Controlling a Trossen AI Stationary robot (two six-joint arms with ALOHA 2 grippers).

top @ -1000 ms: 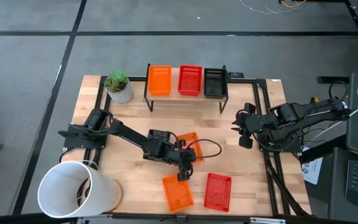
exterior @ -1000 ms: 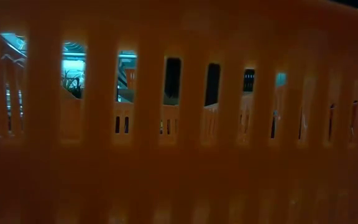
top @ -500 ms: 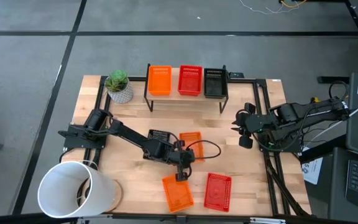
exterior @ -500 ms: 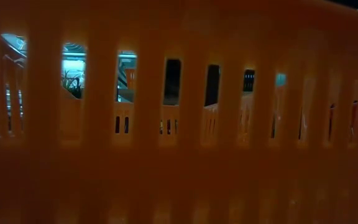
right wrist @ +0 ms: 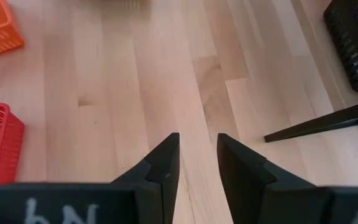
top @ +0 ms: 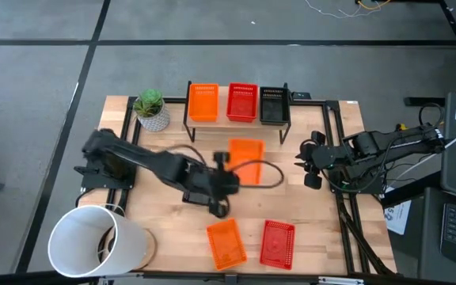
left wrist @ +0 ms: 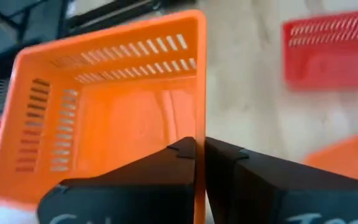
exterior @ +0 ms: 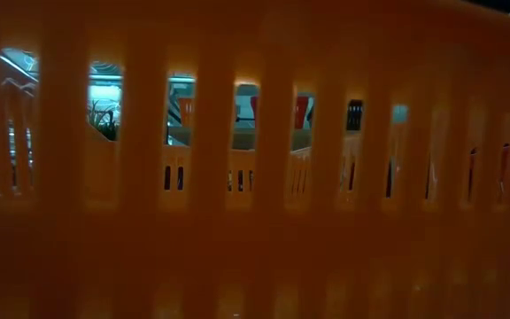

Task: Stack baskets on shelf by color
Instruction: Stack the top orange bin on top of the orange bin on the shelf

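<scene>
I should use my left gripper to let go of its orange basket inside the orange basket on the shelf (top: 204,101), at the end nearest the plant.
My left gripper (top: 229,164) is shut on an orange basket (top: 247,150) over the middle of the table, just in front of the shelf (top: 236,119). On the shelf's plank stand an orange basket (top: 203,101), a red one (top: 242,101) and a black one (top: 272,104), side by side. On the tabletop near the front edge lie another orange basket (top: 226,242) and a red one (top: 276,242). My right gripper (top: 313,162) waits open and empty at the table's right side. My left gripper pinches one side wall (left wrist: 197,118) of the orange basket, at its rim, with one finger inside the basket and one outside. The fingers reach over the rim toward the basket's floor. The basket is lifted clear of the table and stretches away to one side of the fingers.
A large white bucket (top: 93,241) lies at the near left corner. A potted plant (top: 151,109) stands left of the shelf. An orange basket wall (exterior: 255,221) fills the low view, so it shows little else. Bare wood (right wrist: 166,74) lies under my right gripper.
My left gripper has taken hold of the orange basket that lay at mid table. It has risen with the basket and carried it toward the far edge and the shelf, and the arm has swung up off the table. The basket is now clear of the tabletop.
</scene>
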